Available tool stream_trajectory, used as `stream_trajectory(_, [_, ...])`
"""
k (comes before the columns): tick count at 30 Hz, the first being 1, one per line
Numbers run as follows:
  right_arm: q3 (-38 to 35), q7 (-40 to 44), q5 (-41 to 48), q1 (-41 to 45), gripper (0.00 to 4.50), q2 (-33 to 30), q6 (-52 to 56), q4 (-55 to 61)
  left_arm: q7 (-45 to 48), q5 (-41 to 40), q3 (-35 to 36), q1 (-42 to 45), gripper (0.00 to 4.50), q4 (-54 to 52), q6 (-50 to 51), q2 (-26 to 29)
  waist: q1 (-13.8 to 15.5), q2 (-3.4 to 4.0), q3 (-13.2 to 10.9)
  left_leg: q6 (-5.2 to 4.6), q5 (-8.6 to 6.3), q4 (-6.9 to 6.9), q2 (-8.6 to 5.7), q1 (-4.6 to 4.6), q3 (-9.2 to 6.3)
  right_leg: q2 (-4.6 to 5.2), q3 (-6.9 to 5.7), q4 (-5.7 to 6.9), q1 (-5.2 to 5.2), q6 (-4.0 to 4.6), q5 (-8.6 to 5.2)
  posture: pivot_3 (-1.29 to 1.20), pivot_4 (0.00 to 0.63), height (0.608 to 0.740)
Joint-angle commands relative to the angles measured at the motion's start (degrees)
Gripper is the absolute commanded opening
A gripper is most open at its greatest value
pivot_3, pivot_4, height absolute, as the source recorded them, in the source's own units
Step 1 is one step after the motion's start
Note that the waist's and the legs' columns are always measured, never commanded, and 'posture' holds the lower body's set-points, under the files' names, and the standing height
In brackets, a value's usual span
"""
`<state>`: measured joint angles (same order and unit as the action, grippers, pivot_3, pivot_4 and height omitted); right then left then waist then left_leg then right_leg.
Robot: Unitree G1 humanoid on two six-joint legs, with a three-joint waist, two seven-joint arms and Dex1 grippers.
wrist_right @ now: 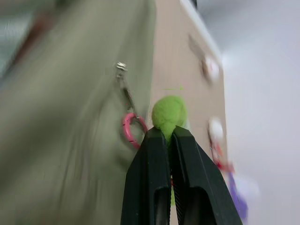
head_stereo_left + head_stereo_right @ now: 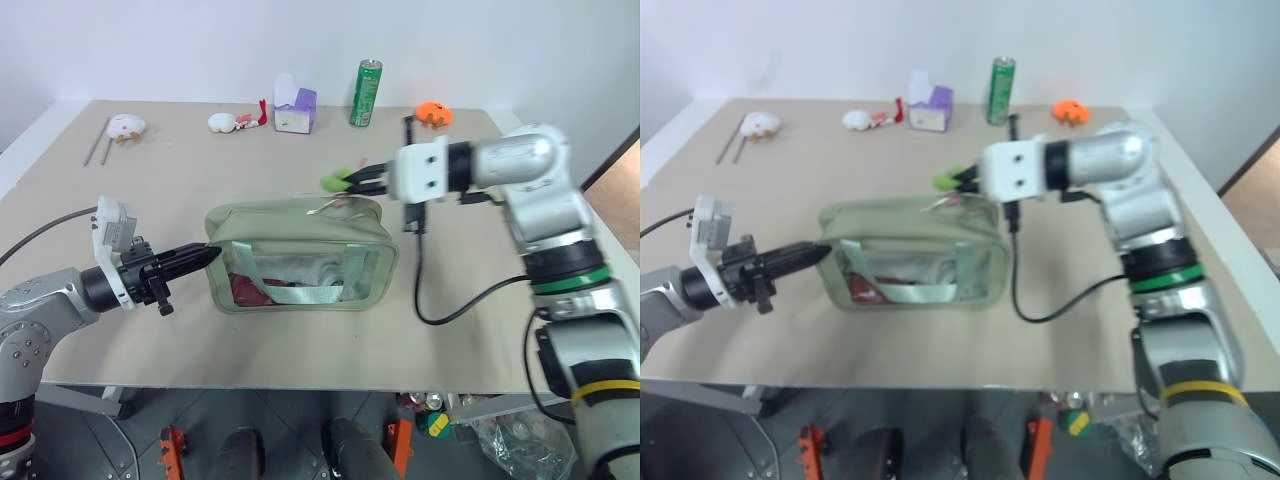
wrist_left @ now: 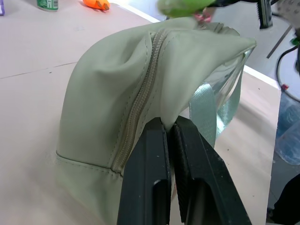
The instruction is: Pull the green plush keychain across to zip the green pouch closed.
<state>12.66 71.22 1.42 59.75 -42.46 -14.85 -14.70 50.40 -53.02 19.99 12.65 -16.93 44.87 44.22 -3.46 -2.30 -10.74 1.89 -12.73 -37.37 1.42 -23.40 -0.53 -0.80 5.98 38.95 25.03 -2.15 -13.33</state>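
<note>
My right gripper is going to release the green plush keychain on the table (image 2: 405, 275) between the pouch and the black cable.
The green pouch (image 2: 300, 255) lies in the middle of the table, its clear side showing red and white contents and a green strap. My left gripper (image 2: 205, 255) is shut on the pouch's left end, pinching the fabric beside the zipper (image 3: 140, 93). My right gripper (image 2: 350, 180) is shut on the green plush keychain (image 1: 168, 112) just above the pouch's right end. A pink ring (image 1: 131, 129) and a small chain link the plush to the zipper pull. The zipper teeth along the top look joined from the left end onward.
Along the far table edge stand a green drink can (image 2: 366, 93), a purple-white box (image 2: 295, 105), a small white plush toy (image 2: 235, 121), another white toy with sticks (image 2: 122, 127) and an orange object (image 2: 433, 113). A black cable (image 2: 440, 300) trails off my right wrist.
</note>
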Motion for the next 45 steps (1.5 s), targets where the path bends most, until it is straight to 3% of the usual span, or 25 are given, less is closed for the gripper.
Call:
stream_trajectory(1, [-2.4,0.7,-2.3,-2.7,0.01,-6.1,-1.2,2.8,0.4,-0.4,-0.3,0.0,0.00,-1.0,-0.1,0.2,0.1,0.00,0.0,0.00,0.00,0.01,0.00,0.00,0.00,0.00,0.00,0.00,0.00,0.01,-0.01,0.00,0.150,0.740])
stream_trajectory(7, [-0.4,-0.1,-12.0,-11.4,0.01,-17.3,-11.1,3.0,1.3,-0.1,-1.0,1.0,0.00,0.0,-0.2,0.4,0.2,0.01,0.0,-0.01,0.00,0.01,-0.02,0.03,0.04,-0.01,0.02,0.00,0.00,0.00,-0.01,0.00,0.150,0.740])
stream_trajectory(11, [1.0,-2.0,-15.7,-18.2,0.01,-20.4,-16.8,2.8,2.0,0.3,-1.6,1.4,0.00,0.6,-0.3,0.4,0.5,0.01,0.0,0.00,0.00,-0.03,-0.06,0.09,0.10,0.02,0.09,0.00,-0.06,-0.01,-0.03,0.00,0.150,0.740])
stream_trajectory(16, [3.0,-7.2,-18.8,-26.2,0.01,-17.1,-19.2,4.1,2.6,0.4,-2.6,2.6,0.00,1.5,-0.2,0.1,0.7,-0.02,0.0,-0.02,0.02,-0.09,-0.09,0.15,0.12,0.02,0.18,0.01,-0.15,-0.02,-0.03,0.00,0.150,0.740])
stream_trajectory(22, [5.1,-13.3,-22.9,-26.2,0.01,-11.1,-20.1,1.7,3.1,0.6,-3.5,3.8,0.00,2.4,-0.1,0.4,0.7,-0.05,0.0,-0.02,0.04,-0.17,-0.12,0.22,0.14,0.03,0.23,0.01,-0.24,0.00,-0.03,0.00,0.150,0.740])
stream_trajectory(27, [4.7,-12.9,-20.9,-25.3,0.01,-9.4,-18.8,1.0,2.9,0.3,-3.4,4.3,0.00,2.7,0.3,0.5,0.7,-0.05,0.0,-0.01,0.05,-0.17,-0.11,0.24,0.12,0.02,0.23,0.01,-0.27,0.00,-0.03,0.00,0.150,0.740])
stream_trajectory(30, [1.9,-8.9,-13.3,-25.5,0.01,-9.4,-11.7,2.7,2.4,0.2,-3.1,4.0,0.00,2.4,0.2,0.2,0.7,-0.05,0.0,-0.01,0.05,-0.16,-0.10,0.25,0.10,0.00,0.22,0.01,-0.27,-0.02,0.00,0.00,0.150,0.740])
stream_trajectory(34, [-4.0,-1.9,2.9,-26.0,1.13,-9.8,10.1,9.3,1.6,0.8,-2.8,3.8,0.00,2.5,-0.5,-0.1,0.7,-0.03,0.0,-0.02,0.05,-0.16,-0.11,0.24,0.06,0.00,0.22,0.01,-0.30,-0.13,0.06,0.00,0.150,0.740])
stream_trajectory(35, [-5.6,-1.0,5.9,-25.8,1.56,-10.1,14.4,10.4,1.0,0.3,-2.4,4.0,0.77,2.7,-0.3,-0.4,0.7,-0.03,0.0,-0.02,0.05,-0.16,-0.11,0.23,0.02,0.01,0.22,0.01,-0.31,-0.19,0.09,0.00,0.150,0.740])
stream_trajectory(36, [-7.0,-0.9,7.6,-25.6,1.81,-10.3,17.5,11.0,0.5,-0.4,-1.9,4.4,0.94,2.9,0.0,-0.7,0.7,-0.03,0.0,-0.02,0.05,-0.16,-0.11,0.22,0.00,0.00,0.21,0.01,-0.31,-0.20,0.09,0.00,0.150,0.740])
stream_trajectory(43, [-15.3,1.4,19.2,-28.7,4.26,-12.8,37.9,12.0,-1.0,-2.3,0.2,4.3,3.38,2.0,0.8,-0.1,0.7,-0.04,0.0,-0.02,0.05,-0.14,-0.10,0.18,-0.05,-0.05,0.15,0.01,-0.27,-0.17,0.06,0.00,0.150,0.740])
stream_trajectory(45, [-17.7,3.1,23.0,-30.3,4.27,-14.0,43.1,12.4,-1.7,-1.6,1.0,3.3,3.97,0.8,0.7,0.6,0.7,-0.04,0.0,-0.02,0.05,-0.11,-0.10,0.16,-0.07,-0.06,0.15,0.01,-0.27,-0.17,0.03,0.00,0.150,0.740])
